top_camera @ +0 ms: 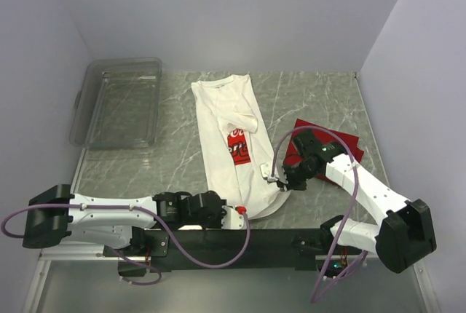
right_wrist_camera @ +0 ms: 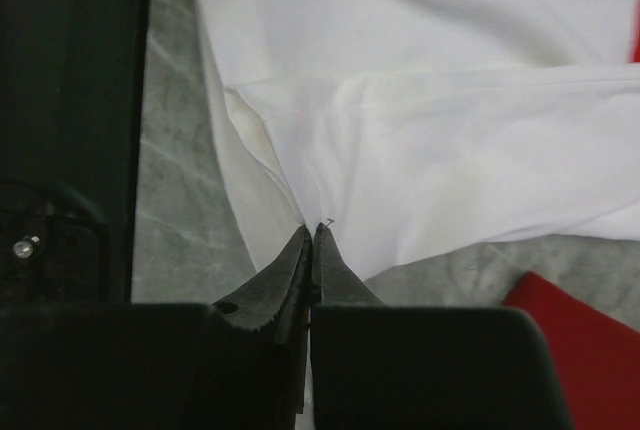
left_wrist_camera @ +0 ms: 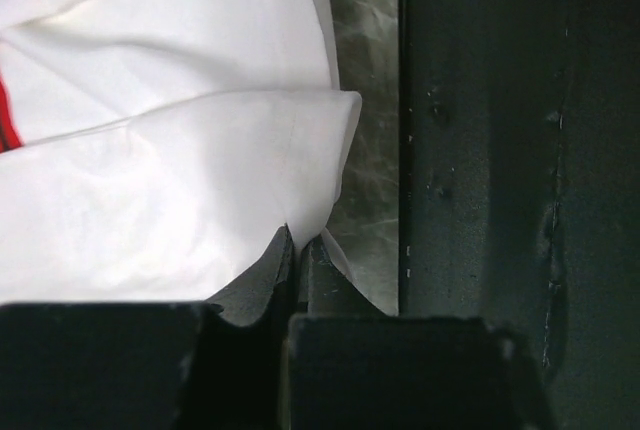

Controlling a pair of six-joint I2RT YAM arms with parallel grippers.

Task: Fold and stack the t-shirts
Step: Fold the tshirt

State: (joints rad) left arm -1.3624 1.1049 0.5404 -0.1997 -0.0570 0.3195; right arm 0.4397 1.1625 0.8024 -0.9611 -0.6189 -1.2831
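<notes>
The bottom layer of the white t-shirt pokes out past its slanting top layer, so I need to straighten the hem and retake the layered corner (top_camera: 282, 199) with my right gripper before folding up.
The white t-shirt (top_camera: 226, 113) with the red chest print (top_camera: 239, 145) lies lengthwise in the middle of the table, folded narrow. My left gripper (top_camera: 242, 213) is shut on its near hem at the left corner; the white cloth (left_wrist_camera: 150, 190) is pinched between the fingertips (left_wrist_camera: 300, 242). My right gripper (top_camera: 273, 179) is shut on the hem's right corner, with white cloth (right_wrist_camera: 450, 150) at the fingertips (right_wrist_camera: 313, 233). The red t-shirt (top_camera: 342, 145) lies flat to the right, partly under my right arm, and shows in the right wrist view (right_wrist_camera: 590, 330).
A clear plastic bin (top_camera: 118, 102) stands at the back left of the marble table (top_camera: 175, 153). A black base rail (top_camera: 218, 240) runs along the near edge, right in front of the hem. White walls close in on three sides.
</notes>
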